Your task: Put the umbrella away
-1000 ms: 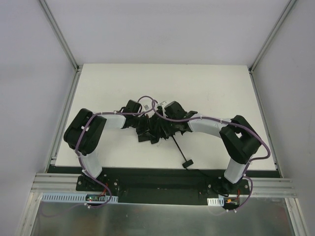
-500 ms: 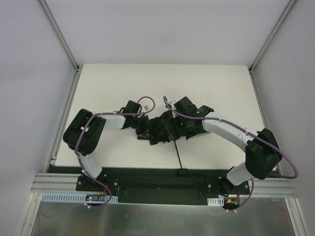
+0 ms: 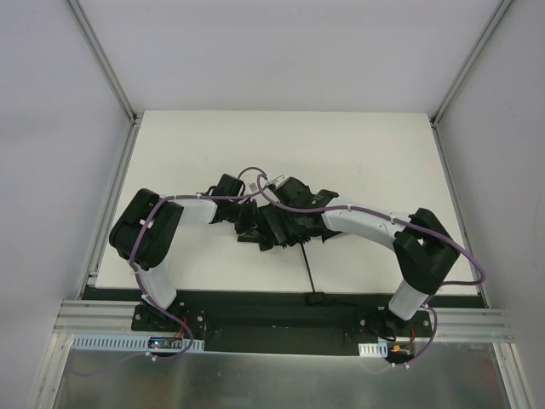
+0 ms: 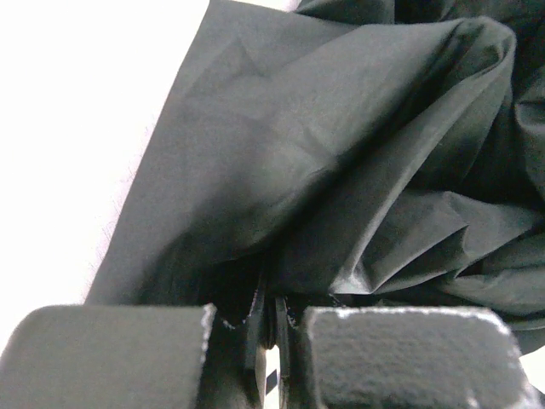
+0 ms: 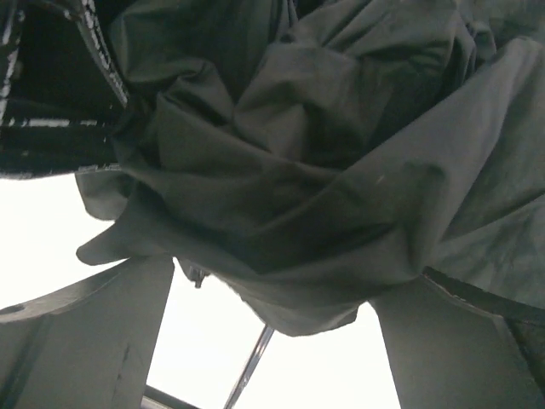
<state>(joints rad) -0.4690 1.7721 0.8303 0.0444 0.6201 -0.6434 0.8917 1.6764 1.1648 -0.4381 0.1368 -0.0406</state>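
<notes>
The robot's left gripper holds just a loose fold of the umbrella's fabric, so its right gripper should close on the fabric and stem together [image 5: 289, 311] and lift the umbrella.
The umbrella [image 3: 274, 235] lies as a crumpled black fabric bundle at the middle of the white table [image 3: 375, 153]. Its thin shaft [image 3: 307, 269] runs toward the near edge, and its handle is lost against the black rail there. My left gripper [image 3: 247, 223] is at the bundle's left side; in the left wrist view it [image 4: 268, 311] is shut on a fold of the fabric [image 4: 324, 162]. My right gripper [image 3: 281, 220] is over the bundle from the right. In the right wrist view it [image 5: 277, 285] is open, its fingers [image 5: 111, 341] wide apart astride the fabric [image 5: 306, 170], with the shaft [image 5: 255, 358] below.
Grey walls with metal posts [image 3: 102, 60] enclose the table on three sides. The black mounting rail [image 3: 272, 311] runs along the near edge. The right arm's elbow [image 3: 421, 247] sits near the table's front right.
The right arm swung out to the right half a second ago and has come back left over the bundle. The shaft's end has shifted toward the near rail. The left gripper has stayed put.
</notes>
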